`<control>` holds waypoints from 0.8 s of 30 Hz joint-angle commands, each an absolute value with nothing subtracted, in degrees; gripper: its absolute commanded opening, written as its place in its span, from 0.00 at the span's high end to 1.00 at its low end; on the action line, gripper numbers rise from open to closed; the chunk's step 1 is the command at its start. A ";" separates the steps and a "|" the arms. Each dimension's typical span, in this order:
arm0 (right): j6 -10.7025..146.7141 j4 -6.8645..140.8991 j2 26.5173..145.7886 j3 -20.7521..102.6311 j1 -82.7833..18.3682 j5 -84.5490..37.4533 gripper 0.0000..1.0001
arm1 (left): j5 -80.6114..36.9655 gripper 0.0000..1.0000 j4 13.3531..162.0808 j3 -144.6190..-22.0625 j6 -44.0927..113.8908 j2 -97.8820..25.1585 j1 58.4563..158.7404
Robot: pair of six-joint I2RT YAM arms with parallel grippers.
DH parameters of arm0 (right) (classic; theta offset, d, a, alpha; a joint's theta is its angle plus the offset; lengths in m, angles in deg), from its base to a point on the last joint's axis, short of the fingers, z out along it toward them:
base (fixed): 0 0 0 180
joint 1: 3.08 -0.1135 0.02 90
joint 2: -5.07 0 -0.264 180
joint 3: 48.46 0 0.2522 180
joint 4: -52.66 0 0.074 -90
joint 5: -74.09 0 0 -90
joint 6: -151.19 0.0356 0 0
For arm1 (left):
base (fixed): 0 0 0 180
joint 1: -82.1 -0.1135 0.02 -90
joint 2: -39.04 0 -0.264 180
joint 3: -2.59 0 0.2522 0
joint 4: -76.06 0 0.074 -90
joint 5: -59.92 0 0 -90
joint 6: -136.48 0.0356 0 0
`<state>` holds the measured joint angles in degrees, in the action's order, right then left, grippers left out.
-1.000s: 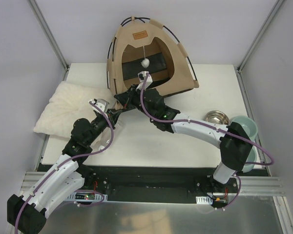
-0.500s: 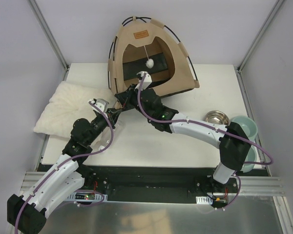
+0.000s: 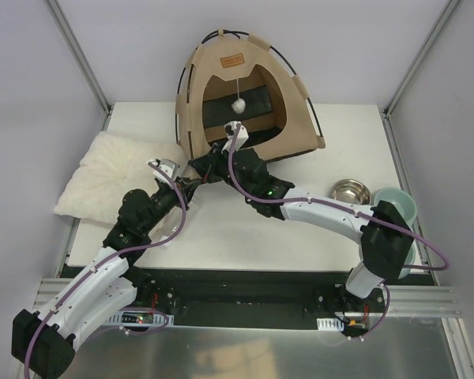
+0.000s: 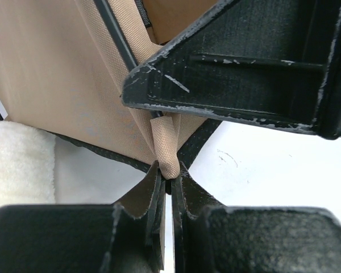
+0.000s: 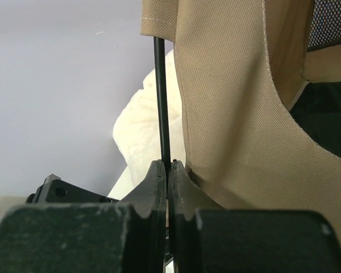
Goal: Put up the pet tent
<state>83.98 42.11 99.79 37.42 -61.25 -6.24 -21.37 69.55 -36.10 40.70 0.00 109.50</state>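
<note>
The right gripper is just above the tan fabric tab and has little room to push, so it should grip the black pole higher (image 5: pixel 160 62), below the tent's sleeve.
The tan pet tent (image 3: pixel 241 87) stands at the back of the table with its arched doorway facing me, a white pompom (image 3: pixel 238 103) hanging in the opening and a brown label (image 3: pixel 231 60) above it. Both grippers meet at its front left corner. My left gripper (image 4: pixel 169 174) is shut on a tan fabric tab (image 4: pixel 166 149) at that corner, and it also shows from above (image 3: pixel 191 180). My right gripper (image 5: pixel 168 165) is shut on a thin black pole (image 5: pixel 161 96) beside the tent wall (image 5: pixel 233 114), and is seen from above (image 3: pixel 202 166).
A cream fluffy pillow (image 3: pixel 114 178) lies at the left, touching the tent's left corner. A steel bowl (image 3: pixel 350 190) and a pale green bowl (image 3: pixel 399 207) sit at the right edge. Frame posts stand at the back corners.
The tent has shifted slightly to the right and forward, and its front left corner has moved with my right gripper. Both grippers have stayed shut.
</note>
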 commanded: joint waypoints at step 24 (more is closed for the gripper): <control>78.68 55.08 99.90 52.49 -60.03 -3.42 0.54 | -19.98 1.00 67.32 -36.48 38.39 2.04 109.87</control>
